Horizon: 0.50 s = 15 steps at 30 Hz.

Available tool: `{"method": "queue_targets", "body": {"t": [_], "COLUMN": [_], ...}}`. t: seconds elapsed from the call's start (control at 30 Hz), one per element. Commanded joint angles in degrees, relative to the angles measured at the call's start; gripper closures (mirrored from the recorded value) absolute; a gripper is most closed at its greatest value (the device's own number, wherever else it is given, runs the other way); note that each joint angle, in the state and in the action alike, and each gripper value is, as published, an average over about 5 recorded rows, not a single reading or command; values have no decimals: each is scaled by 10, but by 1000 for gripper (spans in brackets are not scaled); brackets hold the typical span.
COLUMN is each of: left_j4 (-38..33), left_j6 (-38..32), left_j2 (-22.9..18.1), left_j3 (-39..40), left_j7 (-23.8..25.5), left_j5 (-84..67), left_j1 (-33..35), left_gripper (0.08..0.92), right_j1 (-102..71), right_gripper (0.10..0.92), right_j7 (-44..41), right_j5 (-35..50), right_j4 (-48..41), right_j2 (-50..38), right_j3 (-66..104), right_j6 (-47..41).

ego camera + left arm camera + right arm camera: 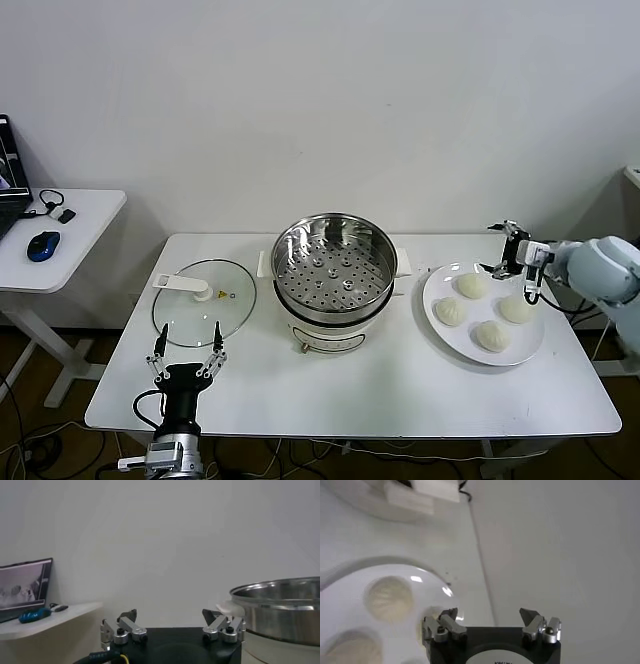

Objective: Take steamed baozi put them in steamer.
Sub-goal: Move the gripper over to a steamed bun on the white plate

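Note:
The baozi lies nearest the white wall on the plate. Next, my right gripper closes around the sides of the baozi (473,286) (433,612).
Several cream-white baozi (471,285) lie on a white plate (436,285) at the table's right; the right wrist view shows several of the baozi (389,598) close by. The steamer (335,270), a shiny steel pot with a bare perforated tray, stands at the table's middle. My right gripper (500,250) hovers open just above the plate's far right rim, fingers apart and holding nothing (489,616). My left gripper (188,335) stands open and idle near the front left edge, and its wrist view (170,616) has the steamer (280,605) beside it.
A flat glass lid (203,300) with a white handle lies left of the steamer, just beyond the left gripper. A side table (70,215) at the far left carries a blue mouse (43,244) and a laptop. A white wall rises behind.

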Motion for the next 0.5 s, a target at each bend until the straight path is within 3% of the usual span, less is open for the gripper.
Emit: {"method": "queue_targets", "body": {"t": [0.03,0.5], "left_j4": [2,28], "left_j6": [2,3], "left_j2": [2,10], "left_j3": [-3,-5], "left_j7": [1,4], "left_j5": [-10,-30], "left_j1": [-4,-23], "left_gripper": [177,177], "right_j1": [319,286], "right_gripper": [203,203], "right_j7": [-104,-142], "right_j5": [53,69], "right_j4": [-134,-377], "right_j2": [9,212], "right_j3": [-384,-381], "right_j6": [51,112]}}
